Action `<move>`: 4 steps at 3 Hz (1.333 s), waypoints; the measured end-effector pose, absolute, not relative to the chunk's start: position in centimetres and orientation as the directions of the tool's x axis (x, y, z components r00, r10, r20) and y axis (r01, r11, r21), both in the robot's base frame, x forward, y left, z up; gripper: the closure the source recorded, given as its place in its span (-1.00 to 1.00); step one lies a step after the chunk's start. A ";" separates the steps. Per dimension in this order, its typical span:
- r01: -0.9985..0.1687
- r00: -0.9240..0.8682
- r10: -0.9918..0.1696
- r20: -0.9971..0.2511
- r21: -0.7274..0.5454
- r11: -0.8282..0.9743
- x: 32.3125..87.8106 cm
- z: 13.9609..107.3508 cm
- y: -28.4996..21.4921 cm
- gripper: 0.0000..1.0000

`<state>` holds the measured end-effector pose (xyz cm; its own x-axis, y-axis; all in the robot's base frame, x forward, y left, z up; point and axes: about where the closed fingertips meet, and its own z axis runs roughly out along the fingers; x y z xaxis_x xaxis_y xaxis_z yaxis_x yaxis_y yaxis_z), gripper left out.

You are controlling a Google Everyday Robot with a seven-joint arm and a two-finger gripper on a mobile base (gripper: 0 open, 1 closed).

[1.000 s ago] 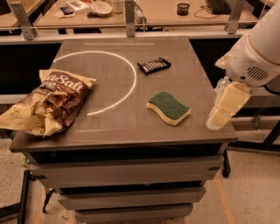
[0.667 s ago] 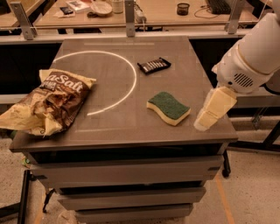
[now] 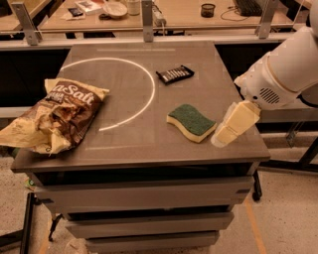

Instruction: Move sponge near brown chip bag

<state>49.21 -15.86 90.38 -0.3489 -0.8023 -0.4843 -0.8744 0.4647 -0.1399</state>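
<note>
My gripper needs to next head over to the sponge's near end (image 3: 203,129), which is the end farther away from the brown chip bag, and close on it there.
The sponge (image 3: 192,121), pale yellow with a dark green top, lies flat on the right part of the grey table (image 3: 124,144). The brown chip bag (image 3: 55,117), wrinkled with cream ends and white "Salt" lettering, lies at the table's left edge, far from the sponge. My gripper (image 3: 222,138) hangs from the white arm at the right, just to the right of the sponge and close above the table near its front right corner. It holds nothing.
A small black striped packet (image 3: 175,74) lies behind the sponge. A white arc (image 3: 149,89) is painted on the tabletop. A bench with clutter (image 3: 149,12) stands behind. The table's right edge is under the gripper.
The gripper has moved left and slightly down toward the sponge. The sponge, bag and packet have not moved.
</note>
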 end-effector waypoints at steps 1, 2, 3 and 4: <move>-0.852 -0.377 -0.775 -0.507 -0.137 0.505 50.0 89.2 -15.5 -1.00; -0.838 -0.398 -0.726 -0.561 -0.101 0.537 51.5 87.4 -14.7 -1.00; -0.857 -0.392 -0.708 -0.587 -0.048 0.514 52.0 85.5 -12.9 -1.00; -0.877 -0.390 -0.702 -0.596 0.008 0.480 52.0 83.6 -11.0 -1.00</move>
